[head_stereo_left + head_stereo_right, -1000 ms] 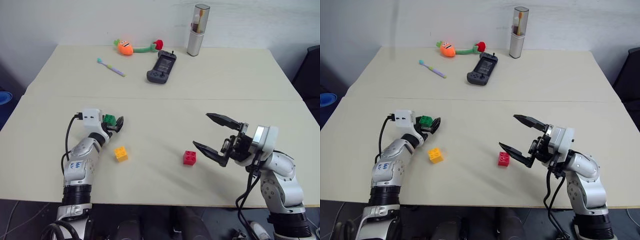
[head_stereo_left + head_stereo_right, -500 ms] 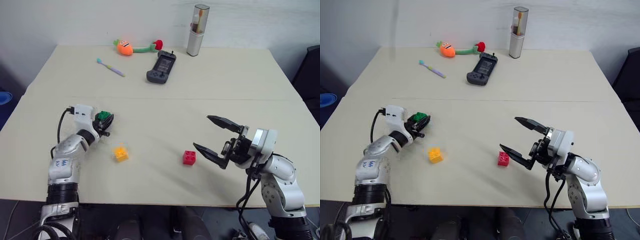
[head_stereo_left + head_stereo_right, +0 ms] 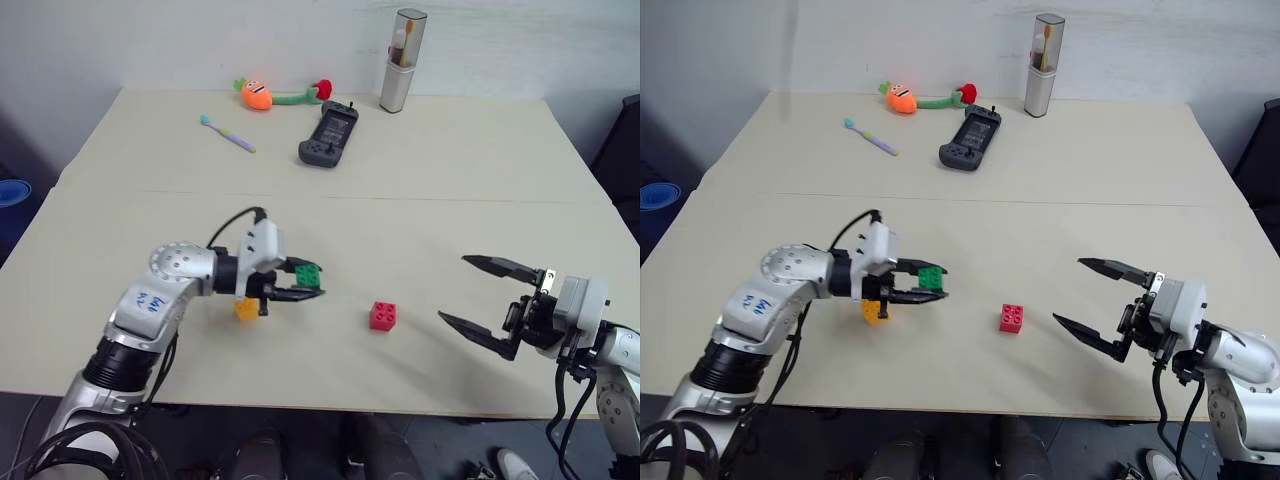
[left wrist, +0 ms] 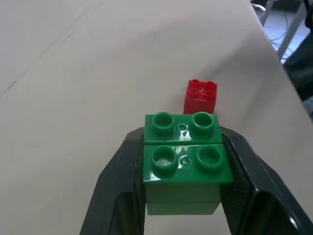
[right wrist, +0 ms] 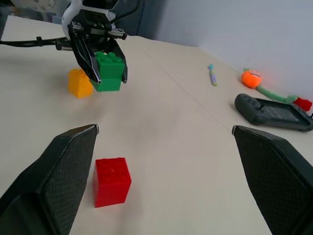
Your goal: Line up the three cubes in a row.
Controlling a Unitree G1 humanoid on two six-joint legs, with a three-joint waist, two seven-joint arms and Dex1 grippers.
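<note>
I should use my left gripper to set the green cube down in the space between the yellow-orange cube and the red cube (image 3: 326, 315).
My left gripper (image 3: 306, 284) is shut on the green cube (image 3: 307, 271) and holds it just above the table, pointing right. In the left wrist view the green cube (image 4: 186, 161) sits studs-up between the black fingers (image 4: 120, 186), with the red cube (image 4: 201, 95) on the table beyond it. The yellow-orange cube (image 3: 245, 309) rests on the table, partly hidden behind that gripper. The red cube (image 3: 383, 316) lies to the right of the green one. My right gripper (image 3: 453, 289) stands wide open, right of the red cube and apart from it.
At the far side of the table (image 3: 450, 200) lie an orange plush carrot (image 3: 252, 93), a toothbrush (image 3: 228, 133), a dark handheld controller (image 3: 326, 135) and a tall toothbrush case (image 3: 398, 60). The table's front edge runs just below both grippers.
The left gripper shut on the green cube, then swung right with it, past the yellow-orange cube toward the red one. The right gripper drew back to the right, still open.
</note>
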